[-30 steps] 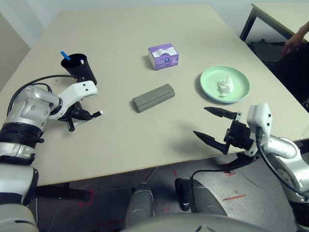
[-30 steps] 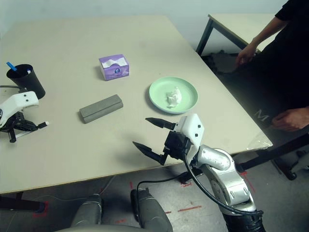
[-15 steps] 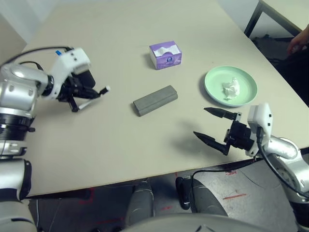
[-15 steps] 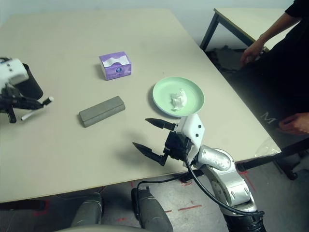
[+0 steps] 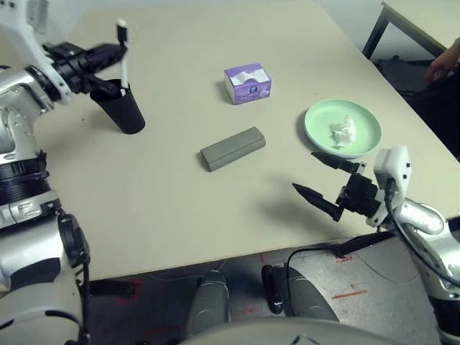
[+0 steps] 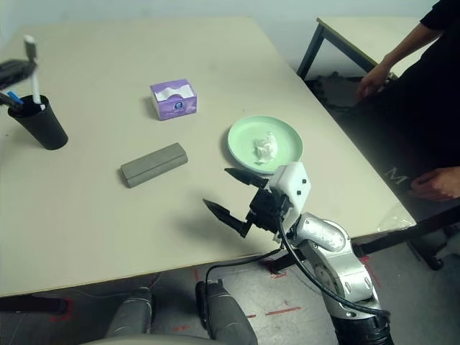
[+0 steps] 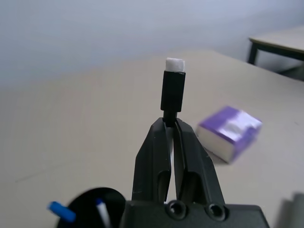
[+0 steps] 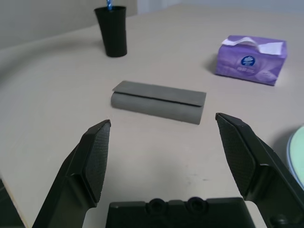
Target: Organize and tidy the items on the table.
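Note:
I need to use my left gripper to let go of the white marker inside the black cup (image 5: 111,89) (image 7: 91,213), next to the blue-capped marker. It's too early to let go now: the white marker is upright but still too high and off to the side of the cup's opening.
My left gripper (image 5: 113,52) is shut on a white marker (image 5: 123,68) with a black cap (image 7: 172,90). It holds the marker upright, cap up, with the lower end above and off to the side of the mouth of the black cup (image 5: 123,109). A blue-capped marker (image 6: 14,97) stands in that cup. The grey glasses case (image 5: 232,147) lies shut at mid-table. Behind it is the purple tissue box (image 5: 247,83). A crumpled white tissue (image 5: 343,133) rests on the green plate (image 5: 316,134). My right gripper (image 5: 306,172) hangs open and holds nothing, near the table's front right edge.
The beige table (image 5: 180,208) has bare room in front of the case and between the cup and the box. A smaller dark-framed table (image 6: 359,32) stands at the back right. A person in black (image 6: 431,86) is beside it, with one hand (image 6: 431,183) near my right arm.
My left gripper has lifted the black-capped marker off the table, turned it upright and carried it back close to the black cup. The right gripper has barely moved. The camera has shifted.

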Robot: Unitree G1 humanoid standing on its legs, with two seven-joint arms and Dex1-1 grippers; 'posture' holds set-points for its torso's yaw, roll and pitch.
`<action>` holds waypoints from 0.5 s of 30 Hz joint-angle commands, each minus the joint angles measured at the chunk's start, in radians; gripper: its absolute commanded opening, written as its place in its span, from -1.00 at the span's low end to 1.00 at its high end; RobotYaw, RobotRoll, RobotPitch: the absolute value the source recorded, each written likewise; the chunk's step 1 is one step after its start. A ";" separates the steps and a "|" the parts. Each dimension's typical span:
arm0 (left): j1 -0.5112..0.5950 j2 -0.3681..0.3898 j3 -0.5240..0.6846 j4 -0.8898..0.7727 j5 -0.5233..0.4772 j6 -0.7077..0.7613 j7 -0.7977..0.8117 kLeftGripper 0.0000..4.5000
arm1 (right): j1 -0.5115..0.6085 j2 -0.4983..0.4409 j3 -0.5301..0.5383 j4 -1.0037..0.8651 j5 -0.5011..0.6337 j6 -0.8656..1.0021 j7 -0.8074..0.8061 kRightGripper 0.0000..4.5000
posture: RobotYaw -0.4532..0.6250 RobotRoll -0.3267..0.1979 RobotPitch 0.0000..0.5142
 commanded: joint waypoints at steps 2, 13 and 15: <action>-0.012 0.001 -0.004 0.083 0.051 -0.154 0.125 -0.99 | 0.005 0.002 -0.002 0.006 -0.001 0.004 -0.005 1.00 | -0.23 0.25 -0.37; -0.067 -0.042 -0.089 0.417 0.142 -0.498 0.264 -0.99 | -0.004 0.004 0.001 -0.001 -0.006 0.010 -0.015 1.00 | -0.26 0.25 -0.34; -0.083 -0.046 -0.097 0.478 0.146 -0.548 0.277 -0.99 | 0.001 0.000 0.002 -0.003 -0.007 0.008 -0.010 1.00 | -0.27 0.25 -0.34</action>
